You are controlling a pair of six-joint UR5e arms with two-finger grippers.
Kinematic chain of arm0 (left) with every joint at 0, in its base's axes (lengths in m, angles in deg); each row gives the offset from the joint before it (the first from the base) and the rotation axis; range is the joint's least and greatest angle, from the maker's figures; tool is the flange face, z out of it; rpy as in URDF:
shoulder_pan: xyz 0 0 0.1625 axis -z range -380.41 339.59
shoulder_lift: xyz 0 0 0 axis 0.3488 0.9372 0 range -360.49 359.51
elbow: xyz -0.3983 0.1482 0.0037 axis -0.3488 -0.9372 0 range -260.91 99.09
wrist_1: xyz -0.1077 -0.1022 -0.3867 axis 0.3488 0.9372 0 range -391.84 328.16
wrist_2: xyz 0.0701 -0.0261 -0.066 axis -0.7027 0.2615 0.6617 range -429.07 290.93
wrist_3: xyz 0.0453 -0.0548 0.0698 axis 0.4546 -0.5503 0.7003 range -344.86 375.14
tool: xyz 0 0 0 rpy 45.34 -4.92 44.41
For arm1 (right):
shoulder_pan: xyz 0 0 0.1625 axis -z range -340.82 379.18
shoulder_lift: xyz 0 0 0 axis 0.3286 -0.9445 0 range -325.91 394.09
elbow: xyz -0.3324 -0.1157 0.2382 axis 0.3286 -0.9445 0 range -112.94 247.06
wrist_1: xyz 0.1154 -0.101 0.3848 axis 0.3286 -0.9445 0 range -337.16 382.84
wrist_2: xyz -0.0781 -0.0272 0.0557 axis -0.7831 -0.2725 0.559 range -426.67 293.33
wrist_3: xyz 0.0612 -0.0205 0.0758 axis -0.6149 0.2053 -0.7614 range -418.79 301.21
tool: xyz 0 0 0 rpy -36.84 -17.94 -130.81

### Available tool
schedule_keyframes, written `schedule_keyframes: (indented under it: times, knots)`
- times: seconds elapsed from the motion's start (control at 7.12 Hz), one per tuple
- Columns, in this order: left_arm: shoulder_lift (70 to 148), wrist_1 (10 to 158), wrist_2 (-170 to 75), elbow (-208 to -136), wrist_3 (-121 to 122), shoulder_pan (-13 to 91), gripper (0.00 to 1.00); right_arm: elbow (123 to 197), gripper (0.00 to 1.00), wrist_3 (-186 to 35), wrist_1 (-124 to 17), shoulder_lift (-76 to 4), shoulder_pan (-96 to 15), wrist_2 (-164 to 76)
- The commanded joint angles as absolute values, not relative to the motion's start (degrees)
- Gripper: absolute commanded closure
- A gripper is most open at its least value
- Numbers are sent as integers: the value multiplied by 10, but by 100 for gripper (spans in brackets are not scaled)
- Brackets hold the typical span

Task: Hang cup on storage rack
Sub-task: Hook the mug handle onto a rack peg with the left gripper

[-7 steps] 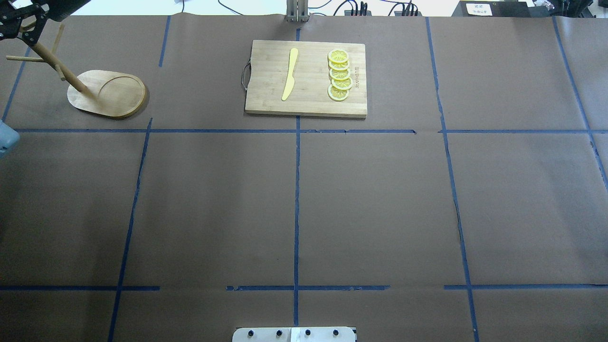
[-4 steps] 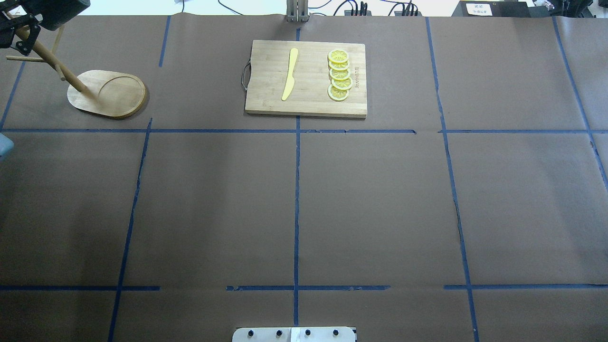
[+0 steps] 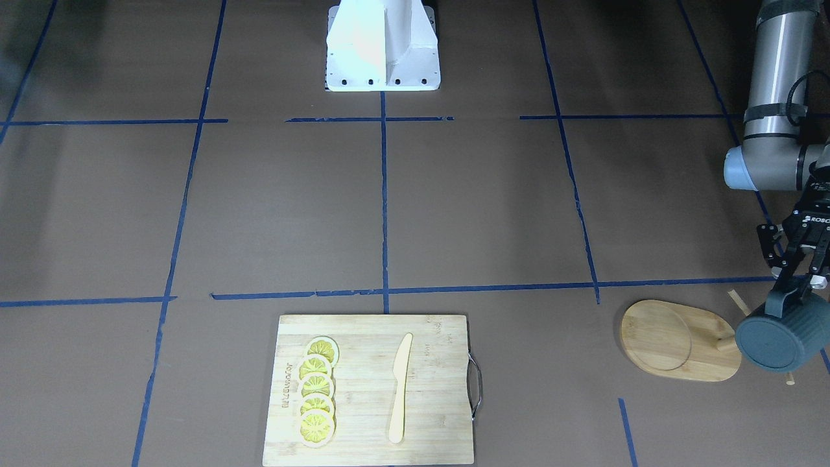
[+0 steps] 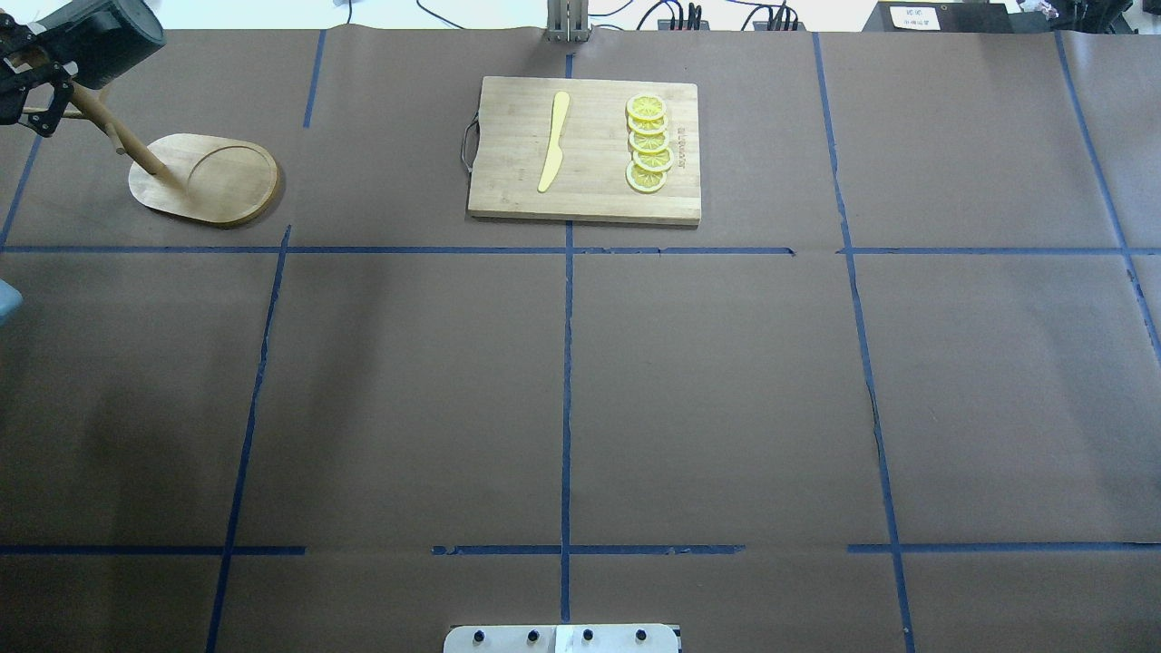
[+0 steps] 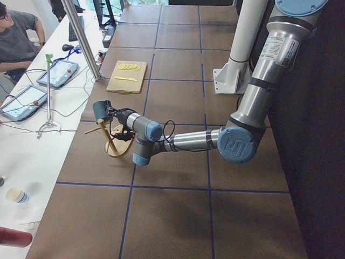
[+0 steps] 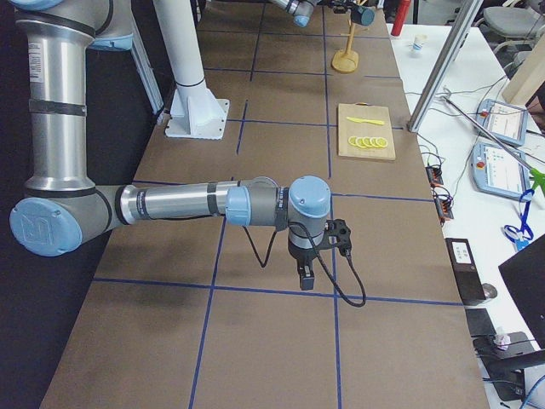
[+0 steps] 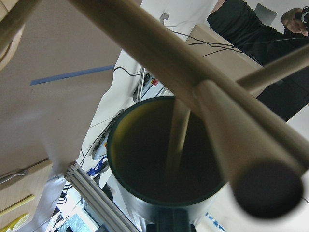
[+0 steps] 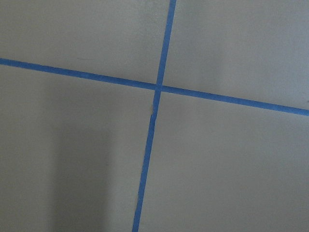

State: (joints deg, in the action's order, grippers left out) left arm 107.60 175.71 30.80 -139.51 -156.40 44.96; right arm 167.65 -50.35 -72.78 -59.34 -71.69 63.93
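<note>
The robot's left gripper should release the cup, now in the air beside the rack, on the rack peg (image 3: 779,333) (image 7: 178,137) that pokes into the cup's opening.
The dark blue-grey ribbed cup (image 3: 775,340) hangs from my left gripper (image 3: 789,299), which is shut on its handle. The cup is in the air beside the top of the wooden storage rack (image 3: 677,340), over the pole end of its oval base. In the overhead view the cup (image 4: 104,41) is at the far left corner, next to the rack's pole and pegs (image 4: 109,122). The left wrist view shows the cup's yellow inside (image 7: 145,159) with the pole (image 7: 159,53) and pegs crossing in front. My right gripper (image 6: 306,277) shows only in the exterior right view, high over bare table; it is open.
A bamboo cutting board (image 4: 508,154) with a yellow knife (image 4: 554,141) and several lemon slices (image 4: 649,143) lies at the far middle. The robot's base plate (image 3: 382,45) is at the near edge. The table edge runs just behind the rack.
My left gripper has shifted along the rack's top with the cup. More of the cup now shows at the top left of the overhead view. The rack has not moved.
</note>
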Motion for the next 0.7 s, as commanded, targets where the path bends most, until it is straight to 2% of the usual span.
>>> schedule_keyframes:
  times: [0.0, 0.56]
  knots:
    - [1077, 1759, 308, -1386, -1564, 441, 94, 1676, 0, -504, -728, -593, -717, 639]
    - [1075, 1760, 307, -1381, -1565, 438, 93, 1676, 0, -504, -728, -593, -717, 639]
